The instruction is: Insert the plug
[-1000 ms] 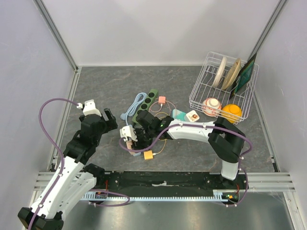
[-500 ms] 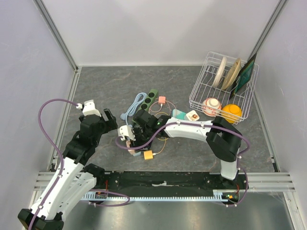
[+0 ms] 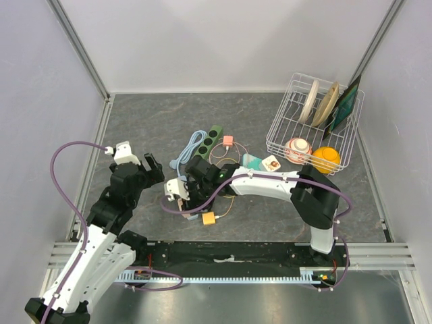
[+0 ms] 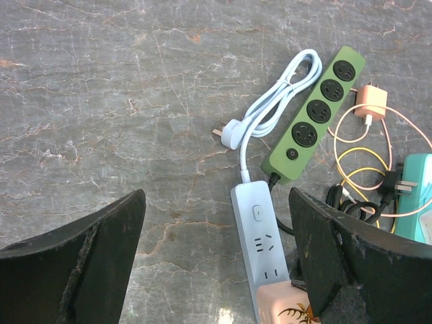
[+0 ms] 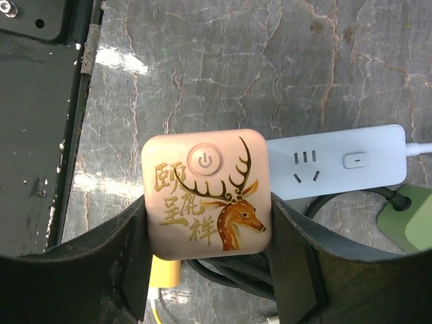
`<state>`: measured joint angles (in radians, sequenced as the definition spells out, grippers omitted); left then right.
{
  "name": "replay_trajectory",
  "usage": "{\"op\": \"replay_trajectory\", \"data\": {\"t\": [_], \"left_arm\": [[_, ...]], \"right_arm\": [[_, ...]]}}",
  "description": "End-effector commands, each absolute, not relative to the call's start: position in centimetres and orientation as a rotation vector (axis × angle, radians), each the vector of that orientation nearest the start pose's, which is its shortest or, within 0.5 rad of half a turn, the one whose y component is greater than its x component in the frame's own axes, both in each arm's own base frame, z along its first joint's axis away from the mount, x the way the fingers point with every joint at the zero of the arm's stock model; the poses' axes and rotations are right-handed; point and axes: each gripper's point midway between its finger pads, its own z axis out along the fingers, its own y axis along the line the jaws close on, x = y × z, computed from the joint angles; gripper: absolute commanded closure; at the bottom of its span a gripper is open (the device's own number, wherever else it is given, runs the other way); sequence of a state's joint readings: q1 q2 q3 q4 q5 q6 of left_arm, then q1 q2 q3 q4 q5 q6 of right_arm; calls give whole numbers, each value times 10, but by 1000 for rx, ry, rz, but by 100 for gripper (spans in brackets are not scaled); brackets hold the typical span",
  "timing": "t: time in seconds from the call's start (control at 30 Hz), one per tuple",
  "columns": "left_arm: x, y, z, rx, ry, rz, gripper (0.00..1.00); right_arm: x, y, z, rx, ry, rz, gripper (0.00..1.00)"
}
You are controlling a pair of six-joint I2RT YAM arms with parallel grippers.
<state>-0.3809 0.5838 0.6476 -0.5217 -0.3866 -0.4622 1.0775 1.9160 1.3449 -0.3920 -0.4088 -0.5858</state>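
Next, I let go of the pink plug with my right gripper on the near end of the pale blue power strip [image 3: 191,205] [image 5: 207,185].
A pink square plug [image 5: 206,192] with a gold deer print and a power button is clamped between my right gripper's [image 5: 206,202] fingers. It covers the near end of the pale blue power strip [image 5: 337,162]; its prongs are hidden. In the left wrist view the strip [image 4: 260,233] lies on the table with the plug [image 4: 287,304] at its lower end. My left gripper [image 4: 216,202] is open above bare table just left of the strip. From above, the right gripper [image 3: 183,196] is at mid-table and the left gripper [image 3: 138,169] is to its left.
A green power strip [image 3: 206,143] and a coiled white cable [image 3: 189,148] lie behind the blue strip. A yellow adapter [image 3: 208,218], a small pink charger [image 3: 228,140], thin wires and a teal box [image 3: 251,162] surround it. A wire dish rack [image 3: 278,115] stands at the back right.
My right gripper has shifted left with the pink plug, bringing it over the blue strip's end. My left arm has edged slightly up and stayed open.
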Motion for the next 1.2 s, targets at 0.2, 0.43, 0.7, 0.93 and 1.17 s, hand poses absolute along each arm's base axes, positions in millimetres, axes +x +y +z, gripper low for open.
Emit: {"op": "replay_trajectory", "data": {"t": [0.2,0.43,0.7,0.93,1.17], "left_arm": [[248,-46,202,-346,1924,-182,7],[248,-50,201,-330,1933,-202,7],[247,-46,206,-341,1905,-197,7],[245,-43,210,-351,1887,-193,7],[244,-41,210,-359,1882,-187,7]], "right_arm": [[167,238,-60,-2378,2133,-133,100],[160,243,-61,-2330,2161,-32,100],[190,292,-30,-2291,2042,-48,96],[195,306,-16,-2304,2007,-52,37],[189,331,16,-2253,1925,97,2]]}}
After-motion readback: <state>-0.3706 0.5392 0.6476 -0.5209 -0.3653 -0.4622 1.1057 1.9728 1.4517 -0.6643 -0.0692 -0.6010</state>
